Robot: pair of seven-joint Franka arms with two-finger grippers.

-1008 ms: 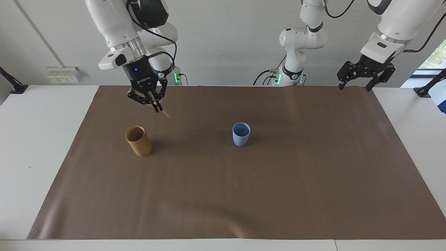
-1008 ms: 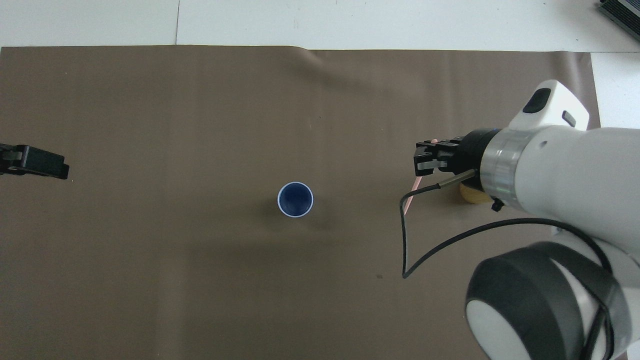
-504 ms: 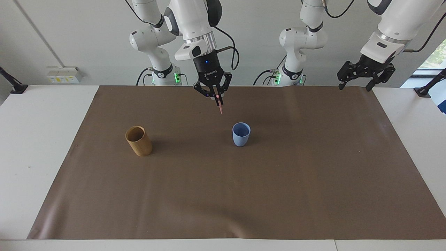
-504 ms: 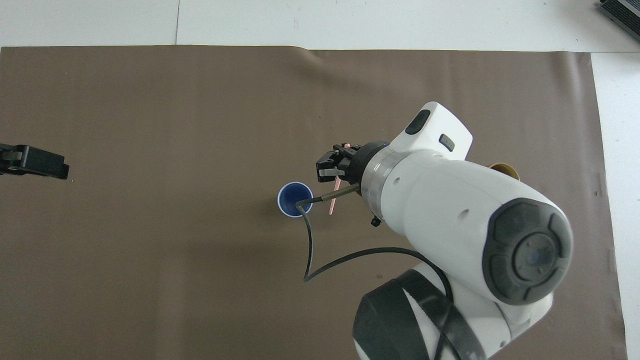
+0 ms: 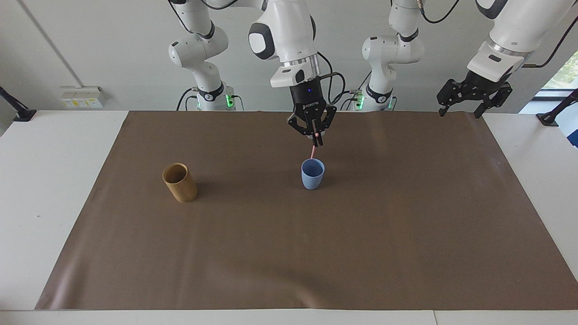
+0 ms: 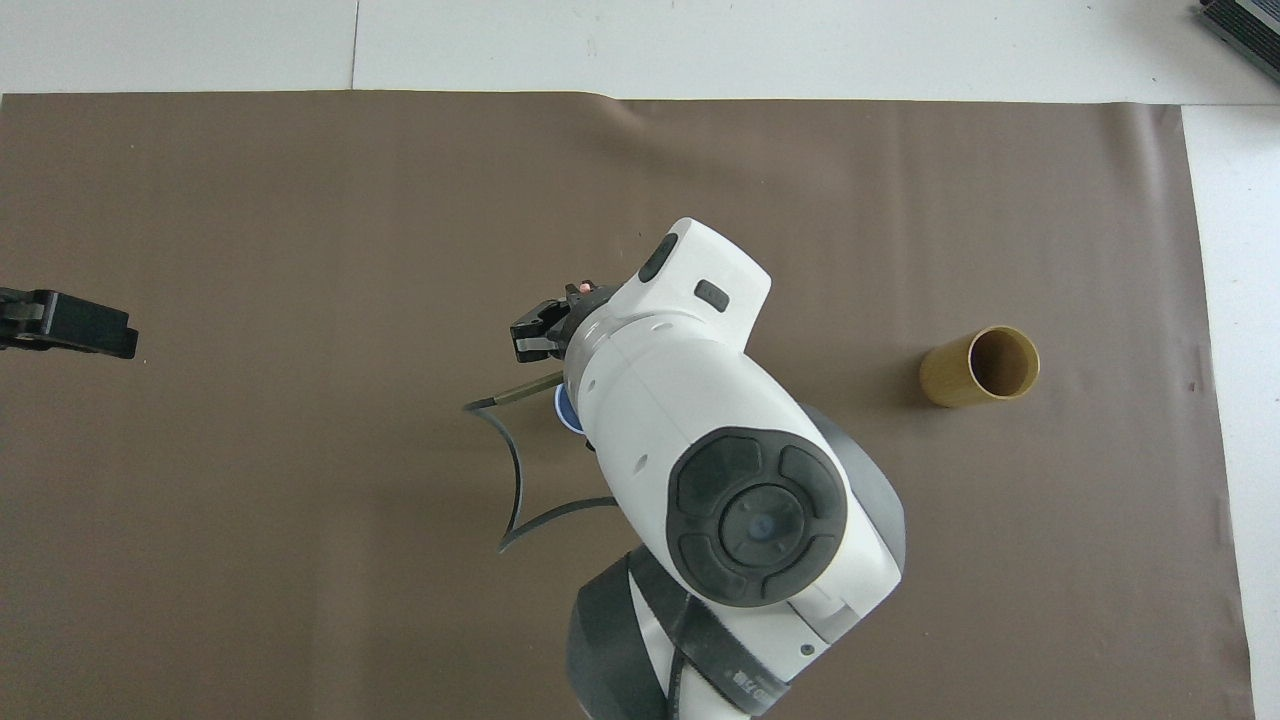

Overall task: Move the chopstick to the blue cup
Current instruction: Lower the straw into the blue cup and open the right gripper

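My right gripper will release the pink straw, now hanging directly over the cup, inside the blue cup (image 6: pixel 596 414), and there the straw will come to lean against the rim of the cup.
The small light-blue cup (image 5: pixel 312 174) stands upright near the middle of the brown mat. My right gripper (image 5: pixel 317 141) hangs directly over it, shut on a thin pale pink straw (image 5: pixel 313 150). The straw points down, and its lower tip is just at the cup's rim. In the overhead view the right arm covers almost all of the cup (image 6: pixel 563 409); the right gripper (image 6: pixel 543 333) and the straw's top end (image 6: pixel 583 288) show beside the wrist. My left gripper (image 5: pixel 459 113) is open and empty, waiting above the mat's corner at the left arm's end; it also shows in the overhead view (image 6: pixel 70 330).
A taller tan bamboo-like cup (image 5: pixel 179 182) stands on the mat toward the right arm's end, also seen in the overhead view (image 6: pixel 980 366). The brown mat (image 5: pixel 316 253) covers most of the white table.
My right gripper has carried the straw from near the tan cup across the mat to over the blue cup and lowered it a little. The left arm has not moved.
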